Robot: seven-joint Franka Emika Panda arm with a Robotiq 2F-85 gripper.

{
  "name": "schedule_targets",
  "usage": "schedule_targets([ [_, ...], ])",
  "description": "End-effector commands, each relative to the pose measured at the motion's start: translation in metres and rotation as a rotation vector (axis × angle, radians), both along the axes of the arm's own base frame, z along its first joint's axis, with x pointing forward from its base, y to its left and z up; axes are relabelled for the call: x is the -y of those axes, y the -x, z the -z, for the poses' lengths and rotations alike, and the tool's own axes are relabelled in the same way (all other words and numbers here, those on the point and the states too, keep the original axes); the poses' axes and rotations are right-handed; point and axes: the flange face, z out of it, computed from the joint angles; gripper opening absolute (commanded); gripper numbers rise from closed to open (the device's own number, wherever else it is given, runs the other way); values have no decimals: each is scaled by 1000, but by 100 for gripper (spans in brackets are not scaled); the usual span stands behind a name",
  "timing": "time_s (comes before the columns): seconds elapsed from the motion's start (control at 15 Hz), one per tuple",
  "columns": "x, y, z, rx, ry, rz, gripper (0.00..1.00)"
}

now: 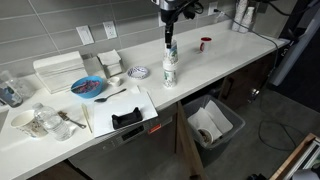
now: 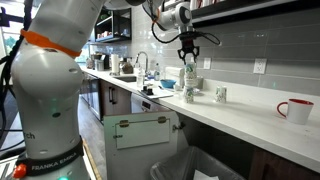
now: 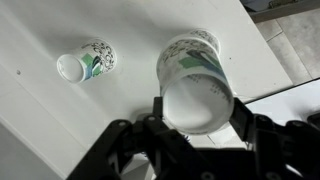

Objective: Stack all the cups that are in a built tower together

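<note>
Next, my gripper lets go of the white paper cup over the short column of cups [image 1: 169,70] [image 3: 199,62] that stands near the edge of the counter.
My gripper [image 3: 198,105] grips a white paper cup with green print [image 3: 195,70] across its narrow base end, a finger on each side. In both exterior views the gripper [image 1: 170,42] [image 2: 188,55] holds this cup on top of a short column of like cups [image 1: 170,72] [image 2: 188,88] standing on the white counter. Whether the held cup rests on the column or hangs just above it I cannot tell. One more white-and-green cup [image 3: 85,62] [image 2: 220,95] stands alone on the counter beside the column.
A white mug with a red rim [image 1: 205,43] [image 2: 296,110] stands farther along the counter. A blue bowl [image 1: 88,87], white stacks [image 1: 60,68] and clear bottles [image 1: 10,92] crowd one end. The counter edge [image 3: 262,50] is close by. An open bin [image 1: 213,122] sits below.
</note>
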Motion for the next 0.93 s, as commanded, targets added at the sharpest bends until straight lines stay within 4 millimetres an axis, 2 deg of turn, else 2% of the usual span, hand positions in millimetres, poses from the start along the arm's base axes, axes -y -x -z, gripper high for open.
schedule_targets([
  [0.0,-4,1,0,-28,23,-18,41],
  [0.53,-10,2,4,-41,20,-35,41],
  [0.6,-9,1,5,-36,24,-34,49],
  [0.67,-9,0,6,-29,31,-27,91],
  [0.87,-8,-1,8,-34,34,-26,100],
])
